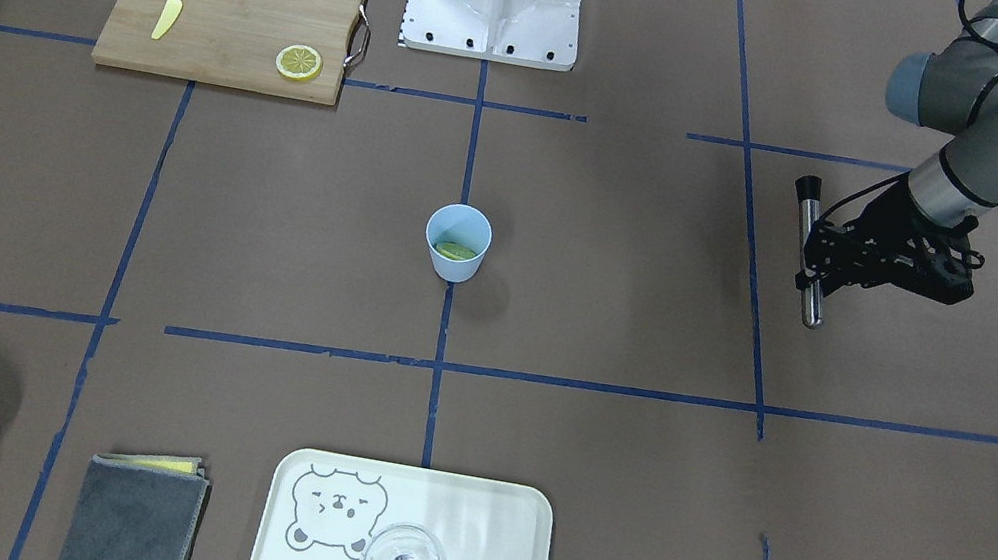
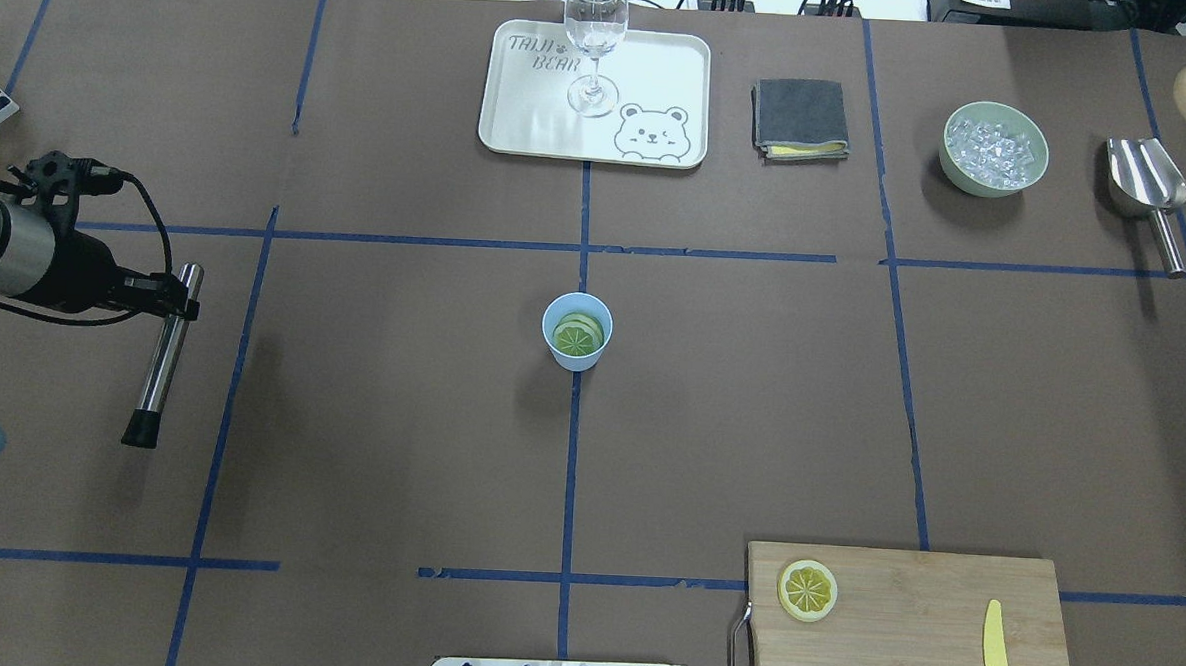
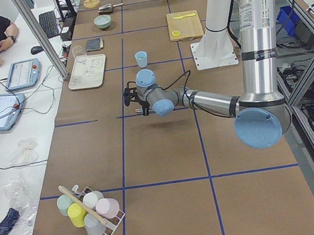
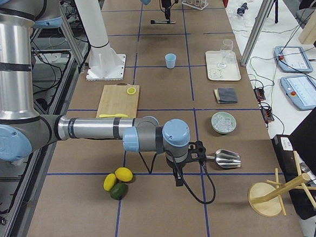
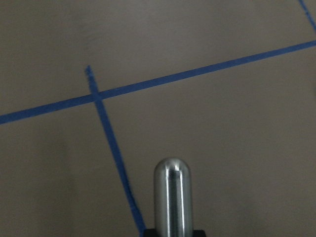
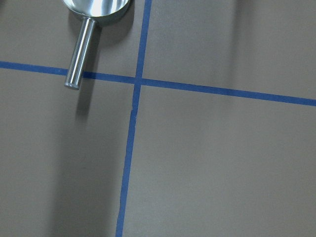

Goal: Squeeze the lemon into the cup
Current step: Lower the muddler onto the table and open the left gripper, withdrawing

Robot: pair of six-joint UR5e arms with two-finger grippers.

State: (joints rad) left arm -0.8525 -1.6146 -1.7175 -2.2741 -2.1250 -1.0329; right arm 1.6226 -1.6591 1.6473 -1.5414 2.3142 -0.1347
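My left gripper should put the steel rod down on the bare table point(image 1: 813, 289) next to the nearest blue tape line. The rod is still held above the table.
The light blue cup point(image 2: 575, 354) stands at the table's middle, with lime slices point(image 2: 579, 336) lying inside it; it also shows in the front view point(image 1: 453, 264). A lemon slice point(image 2: 808, 590) lies on the wooden cutting board point(image 2: 921, 608). My left gripper point(image 2: 179, 300) is far to the cup's left, shut on a steel rod with a black end point(image 2: 159, 364), held above the table. The rod's rounded tip shows at the bottom of the left wrist view point(image 5: 172, 197). My right gripper point(image 4: 177, 177) shows only in the right side view, near a metal scoop; I cannot tell whether it is open.
A yellow plastic knife point(image 2: 997, 656) lies on the board. At the far edge are a bear tray point(image 2: 522, 120) with a clear glass point(image 2: 594, 43), a grey cloth point(image 2: 801, 119), a green bowl of ice point(image 2: 960, 169) and the scoop point(image 2: 1149, 197).
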